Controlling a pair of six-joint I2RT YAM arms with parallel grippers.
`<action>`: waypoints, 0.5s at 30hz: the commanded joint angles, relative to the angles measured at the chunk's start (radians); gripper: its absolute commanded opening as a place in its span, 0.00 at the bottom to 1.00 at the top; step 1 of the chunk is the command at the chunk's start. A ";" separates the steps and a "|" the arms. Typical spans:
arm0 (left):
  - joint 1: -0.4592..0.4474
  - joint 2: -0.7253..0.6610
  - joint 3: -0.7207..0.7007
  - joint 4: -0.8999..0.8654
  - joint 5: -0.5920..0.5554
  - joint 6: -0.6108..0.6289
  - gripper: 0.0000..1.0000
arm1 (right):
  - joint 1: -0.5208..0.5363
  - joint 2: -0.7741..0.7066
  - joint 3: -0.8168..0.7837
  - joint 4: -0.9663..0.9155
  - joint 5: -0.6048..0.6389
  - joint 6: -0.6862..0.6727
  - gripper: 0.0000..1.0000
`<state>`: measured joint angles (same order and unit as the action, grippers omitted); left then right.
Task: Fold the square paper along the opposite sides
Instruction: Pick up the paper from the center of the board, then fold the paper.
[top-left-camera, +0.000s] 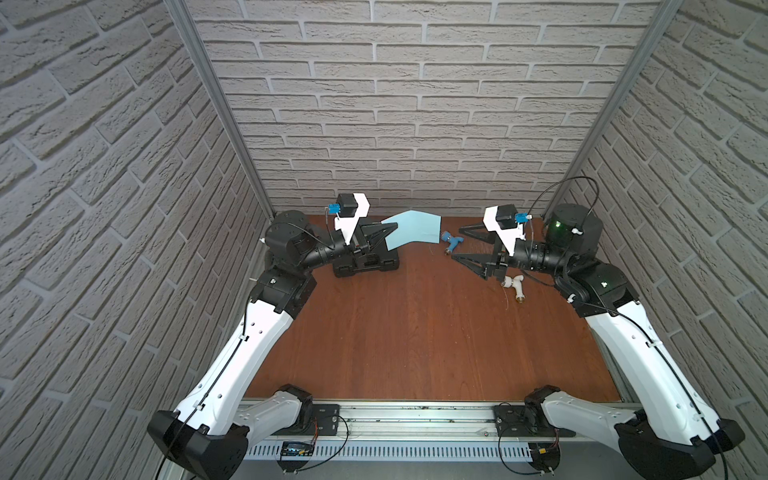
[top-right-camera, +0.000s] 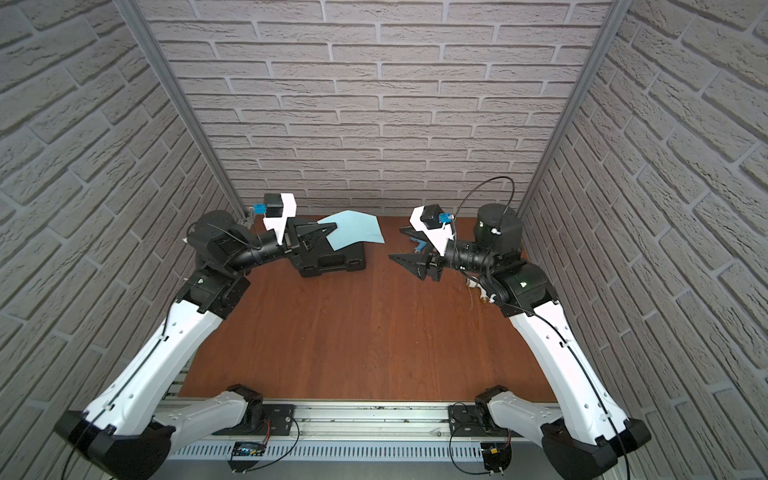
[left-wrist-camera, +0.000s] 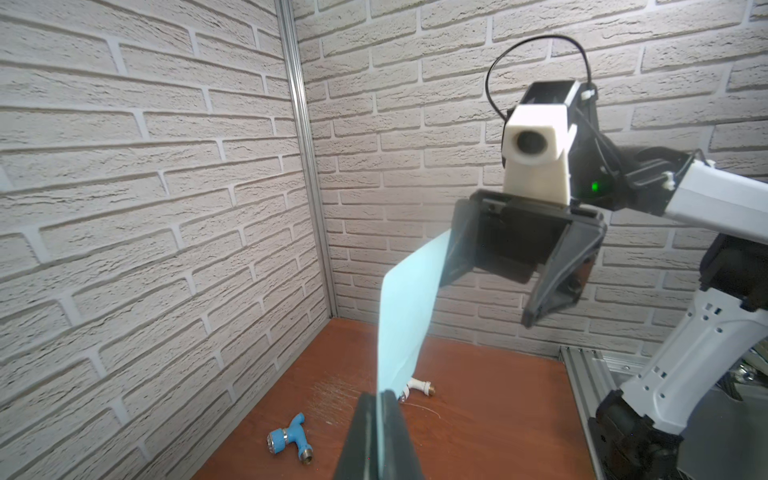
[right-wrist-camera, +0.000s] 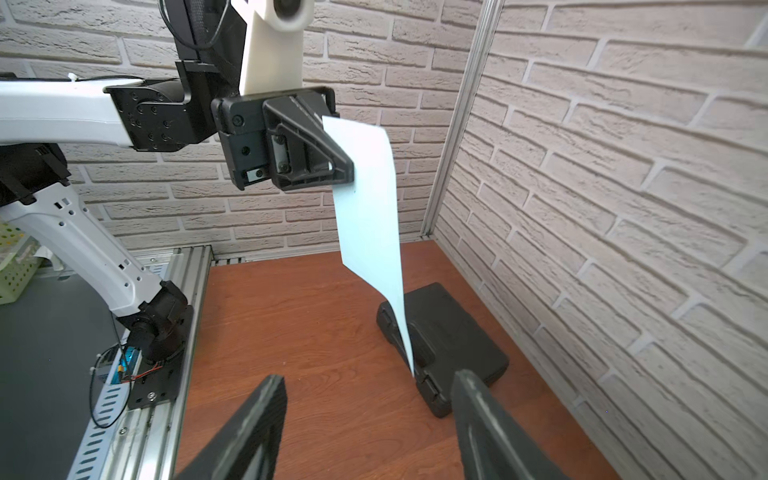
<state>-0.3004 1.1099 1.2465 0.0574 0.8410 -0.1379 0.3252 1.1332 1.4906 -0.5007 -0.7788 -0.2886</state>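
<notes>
The paper's loose edge is far from the robot's left gripper, so the right gripper should push that side of the paper back toward it and pinch the paper's bent middle (top-left-camera: 413, 228).
The square paper (top-left-camera: 415, 230) (top-right-camera: 355, 230) is a light blue sheet hanging bowed in the air over the back of the table. My left gripper (top-left-camera: 392, 226) (left-wrist-camera: 379, 399) is shut on one edge of it, and the sheet runs out from between the fingertips (left-wrist-camera: 392, 409). My right gripper (top-left-camera: 457, 243) (right-wrist-camera: 369, 378) stands open, facing the paper's free edge from the right. In the right wrist view the paper (right-wrist-camera: 370, 216) ends in a corner just ahead of the spread fingers (right-wrist-camera: 463, 380), and nothing is clamped between them.
A black plastic case (top-left-camera: 365, 259) (right-wrist-camera: 449, 332) lies on the wooden table under the left gripper and the paper. A small blue tap fitting (top-left-camera: 453, 243) (left-wrist-camera: 291, 438) lies below the right gripper. A white fitting (top-left-camera: 513, 284) lies nearer the right arm. Brick walls enclose three sides.
</notes>
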 joint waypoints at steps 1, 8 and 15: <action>0.007 0.000 0.029 -0.090 0.094 0.047 0.00 | -0.028 0.009 0.042 -0.021 -0.054 -0.032 0.65; 0.005 -0.001 -0.001 0.006 0.145 -0.037 0.00 | -0.064 0.067 0.057 0.003 -0.075 -0.014 0.51; -0.009 0.032 -0.016 0.182 0.162 -0.158 0.00 | -0.061 0.087 0.018 0.045 -0.119 0.027 0.53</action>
<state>-0.3004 1.1290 1.2392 0.1215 0.9733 -0.2363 0.2642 1.2331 1.5204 -0.5102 -0.8536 -0.2901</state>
